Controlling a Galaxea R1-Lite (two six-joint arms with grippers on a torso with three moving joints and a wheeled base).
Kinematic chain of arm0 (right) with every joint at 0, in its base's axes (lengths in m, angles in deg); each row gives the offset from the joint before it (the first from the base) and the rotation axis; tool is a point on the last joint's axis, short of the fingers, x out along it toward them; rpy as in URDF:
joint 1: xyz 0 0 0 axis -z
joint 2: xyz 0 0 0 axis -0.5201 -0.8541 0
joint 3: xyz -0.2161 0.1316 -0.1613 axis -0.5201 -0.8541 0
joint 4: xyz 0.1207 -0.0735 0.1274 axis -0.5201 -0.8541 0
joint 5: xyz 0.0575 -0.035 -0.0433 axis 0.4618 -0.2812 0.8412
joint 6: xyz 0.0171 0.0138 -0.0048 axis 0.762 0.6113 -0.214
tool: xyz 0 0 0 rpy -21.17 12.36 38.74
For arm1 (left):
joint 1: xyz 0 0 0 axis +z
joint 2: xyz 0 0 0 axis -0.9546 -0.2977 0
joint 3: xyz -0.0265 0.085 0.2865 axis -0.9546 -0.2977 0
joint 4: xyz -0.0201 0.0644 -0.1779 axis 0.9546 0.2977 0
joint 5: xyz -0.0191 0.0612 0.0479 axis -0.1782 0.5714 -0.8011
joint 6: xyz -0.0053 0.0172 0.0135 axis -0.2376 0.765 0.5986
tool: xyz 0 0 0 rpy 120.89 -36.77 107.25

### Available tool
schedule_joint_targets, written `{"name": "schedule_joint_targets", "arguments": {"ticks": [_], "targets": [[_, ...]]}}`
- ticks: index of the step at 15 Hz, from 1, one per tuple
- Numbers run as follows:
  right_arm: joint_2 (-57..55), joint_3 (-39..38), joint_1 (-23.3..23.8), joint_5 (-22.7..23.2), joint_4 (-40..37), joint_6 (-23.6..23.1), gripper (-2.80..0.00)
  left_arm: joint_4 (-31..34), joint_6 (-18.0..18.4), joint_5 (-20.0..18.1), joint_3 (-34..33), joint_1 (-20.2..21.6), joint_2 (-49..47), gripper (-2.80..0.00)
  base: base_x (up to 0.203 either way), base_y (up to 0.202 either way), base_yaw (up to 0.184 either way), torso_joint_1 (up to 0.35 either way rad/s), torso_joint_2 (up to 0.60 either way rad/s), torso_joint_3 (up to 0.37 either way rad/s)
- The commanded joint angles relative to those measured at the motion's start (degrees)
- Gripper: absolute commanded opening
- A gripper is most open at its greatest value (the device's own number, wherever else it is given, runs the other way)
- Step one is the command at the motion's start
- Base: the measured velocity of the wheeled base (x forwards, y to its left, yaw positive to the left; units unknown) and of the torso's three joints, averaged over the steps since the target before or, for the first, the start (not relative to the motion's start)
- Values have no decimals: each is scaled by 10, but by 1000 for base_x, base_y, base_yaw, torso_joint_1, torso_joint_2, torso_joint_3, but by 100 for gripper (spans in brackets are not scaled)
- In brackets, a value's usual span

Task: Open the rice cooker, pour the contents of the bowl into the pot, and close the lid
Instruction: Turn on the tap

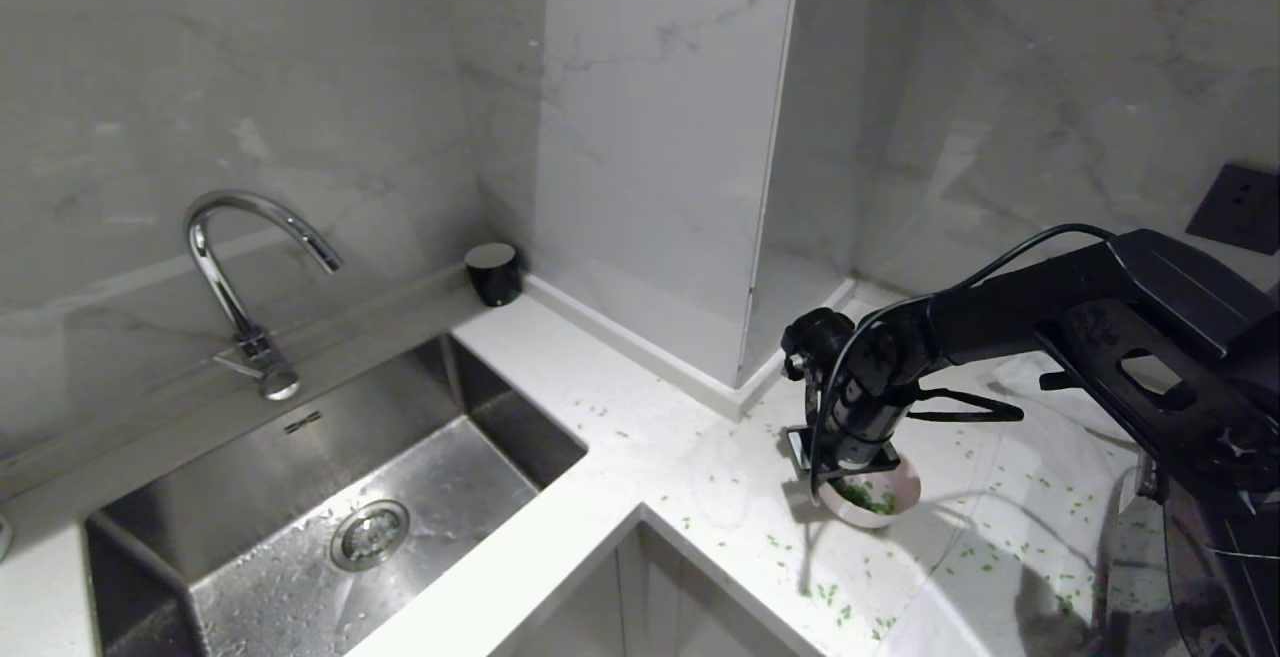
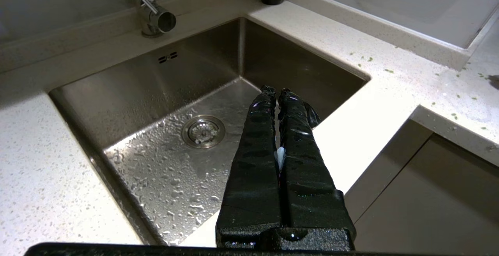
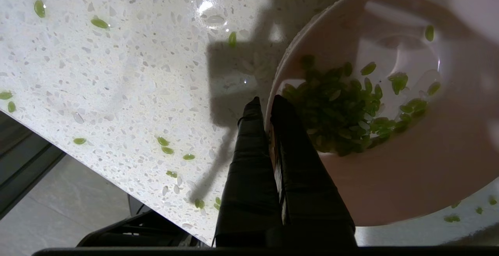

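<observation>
The robot's right gripper needs to set the pale pink bowl down on the white counter (image 1: 729,481) (image 3: 84,29) near its inner front corner.
The pale pink bowl (image 1: 893,490) stands on the white counter with green grains, the contents (image 3: 343,108), heaped in it. My right gripper (image 1: 838,482) points down at the bowl's left side. In the right wrist view the gripper (image 3: 267,104) is shut on the rim of the bowl (image 3: 390,186), with one finger inside and one outside. The dark rice cooker (image 1: 1215,567) shows at the bottom right edge, behind my right arm. I cannot make out its lid or pot. My left gripper (image 2: 276,91) is shut and hangs over the sink, outside the head view.
A steel sink (image 1: 300,497) with a wet floor and a tap (image 1: 240,277) takes up the left. A small black cup (image 1: 492,272) stands at the wall corner. Loose green grains (image 1: 830,592) are scattered over the counter (image 1: 660,457) around the bowl. The counter's front edge is close.
</observation>
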Motion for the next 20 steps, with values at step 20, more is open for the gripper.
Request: {"name": "schedule_joint_targets", "arguments": {"ticks": [20], "targets": [[-91, 217, -136, 1, -21, 31, -280, 0, 0, 0, 0, 0, 1, -280, 0, 0, 0, 0, 0, 0]]}}
